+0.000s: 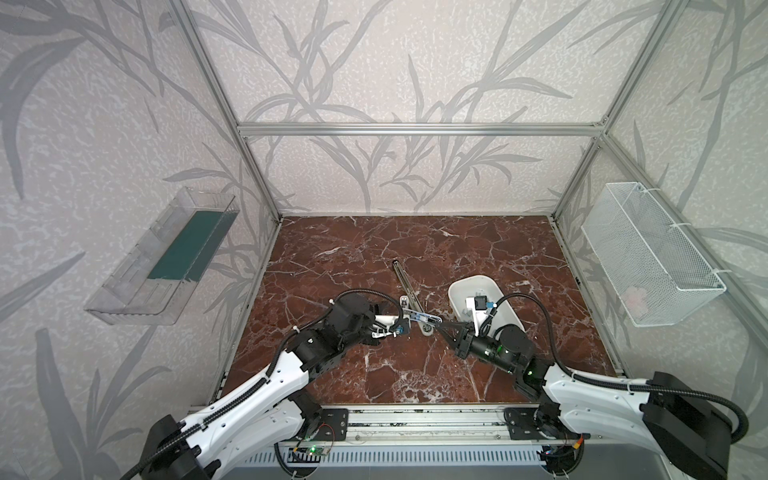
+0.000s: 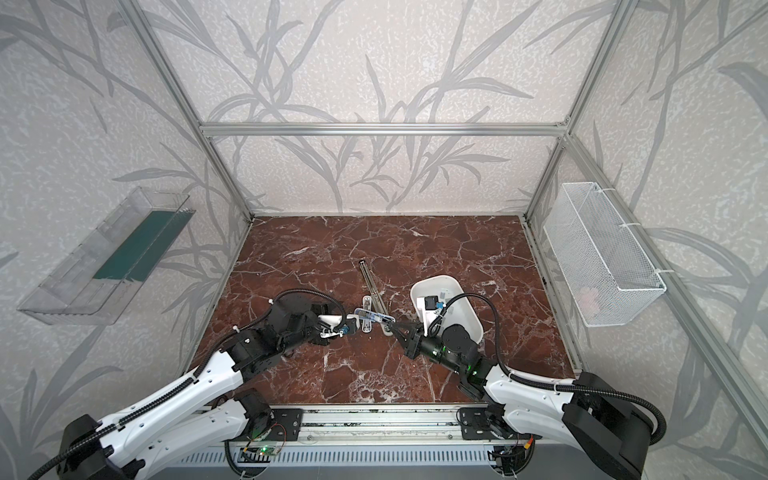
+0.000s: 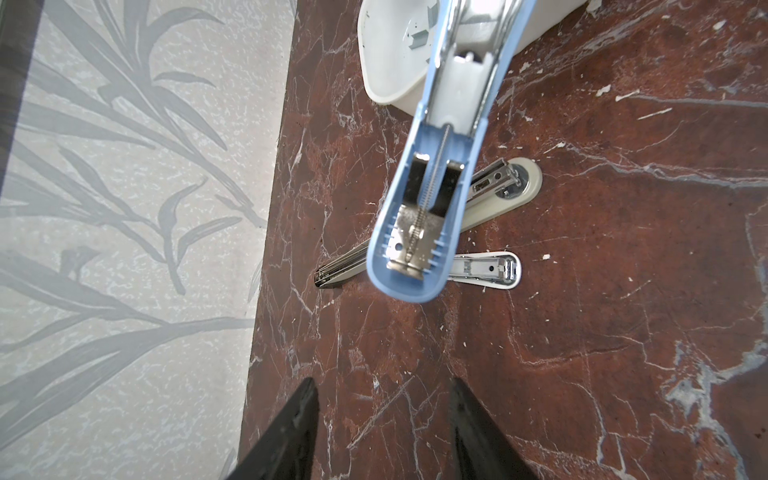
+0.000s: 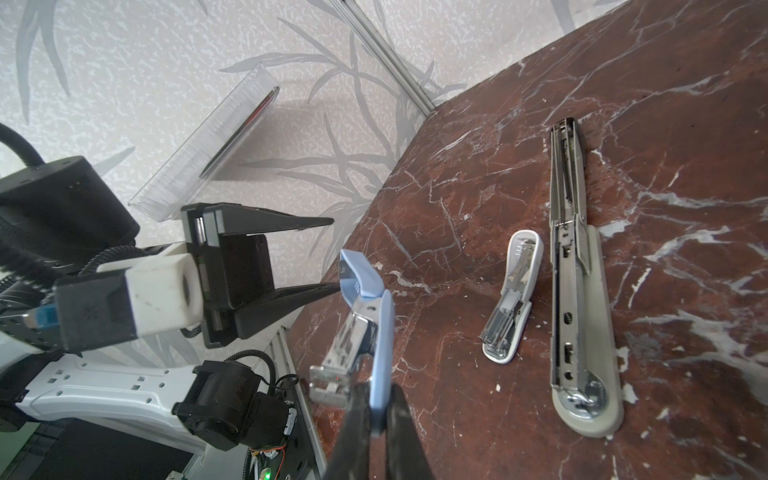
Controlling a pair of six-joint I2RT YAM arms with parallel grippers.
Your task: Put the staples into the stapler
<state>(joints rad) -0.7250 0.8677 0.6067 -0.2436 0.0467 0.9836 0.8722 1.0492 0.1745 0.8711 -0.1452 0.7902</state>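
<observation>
Next, I close my left gripper on the blue stapler's spring end [image 1: 410, 313] [image 3: 421, 232], at its open lid, because my right gripper holds the stapler's base.
My right gripper [image 4: 380, 386] is shut on the base of a small blue stapler [image 4: 374, 291], holding it in the air with its lid hinged open. In the left wrist view the blue stapler [image 3: 415, 232] shows its spring and metal insides. My left gripper [image 3: 383, 381] stands open with nothing between its fingers, and one fingertip [image 4: 334, 287] is right beside the lid's end. The staples [image 3: 419, 37] are grey strips lying in the white tray [image 3: 386, 62]. In both top views the two grippers meet mid-table around the blue stapler [image 1: 422, 318].
A long grey stapler [image 4: 569, 266] lies open on the marble table beside a small white stapler [image 4: 511, 299]. The white tray [image 1: 457, 286] sits just behind my right arm. A clear bin [image 1: 166, 257] hangs on the left wall and a wire basket [image 1: 648, 253] on the right.
</observation>
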